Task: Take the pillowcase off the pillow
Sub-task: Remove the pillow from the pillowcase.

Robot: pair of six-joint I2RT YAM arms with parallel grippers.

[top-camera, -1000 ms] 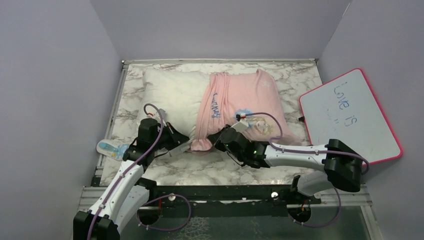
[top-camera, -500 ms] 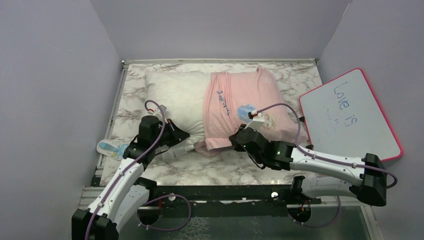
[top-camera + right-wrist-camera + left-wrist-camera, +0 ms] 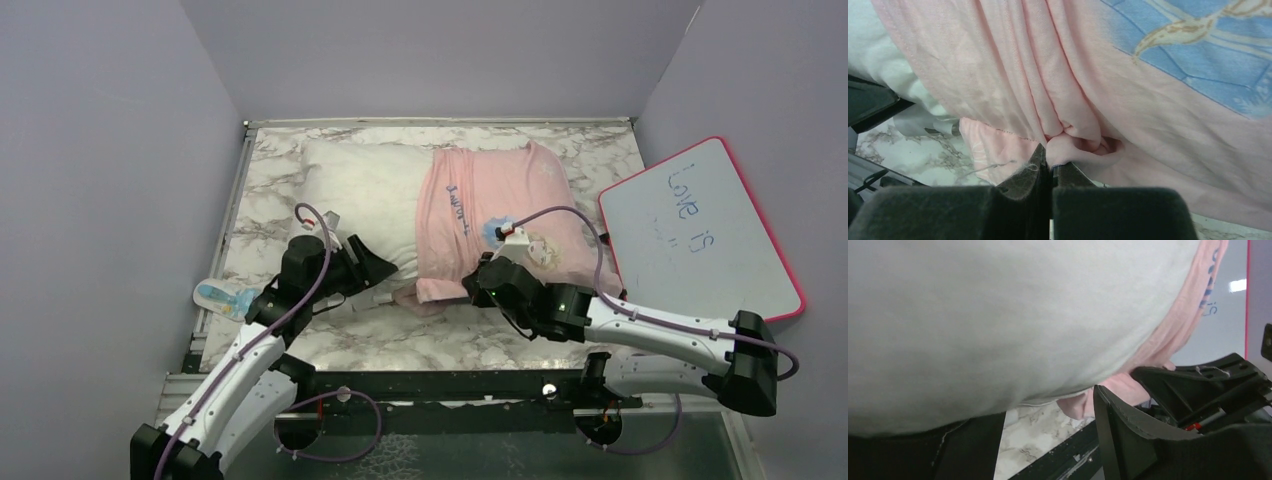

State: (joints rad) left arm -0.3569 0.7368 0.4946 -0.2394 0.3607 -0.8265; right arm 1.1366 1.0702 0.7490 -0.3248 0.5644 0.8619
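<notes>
The pink pillowcase is bunched around half the white pillow, so next I pinch the pillow's uncovered near edge point(image 3: 1049, 391) with my left gripper before my right gripper pulls the pillowcase.
The white pillow point(image 3: 360, 195) lies across the back of the marble table, its left half bare. The pink pillowcase point(image 3: 500, 205) covers its right half, bunched at the near edge. My right gripper point(image 3: 478, 285) is shut on a fold of that near edge; the right wrist view shows the gripper point(image 3: 1050, 160) pinching pink pillowcase point(image 3: 1148, 100) fabric. My left gripper point(image 3: 385, 282) stands open at the pillow's near edge, just left of the pillowcase. In the left wrist view the gripper point(image 3: 1045, 405) holds nothing, with the pillow point(image 3: 998, 315) bulging just above it and the pillowcase point(image 3: 1193, 315) beyond.
A pink-framed whiteboard point(image 3: 700, 230) leans at the right edge of the table. A small blue-and-clear bottle point(image 3: 220, 297) lies at the near left edge by the left arm. Purple walls close in the table point(image 3: 420, 340) on three sides.
My left gripper has opened and let go of the pillow's near edge. The right gripper has dragged the pillowcase's edge to the right, and the pillow slid a little right with it.
</notes>
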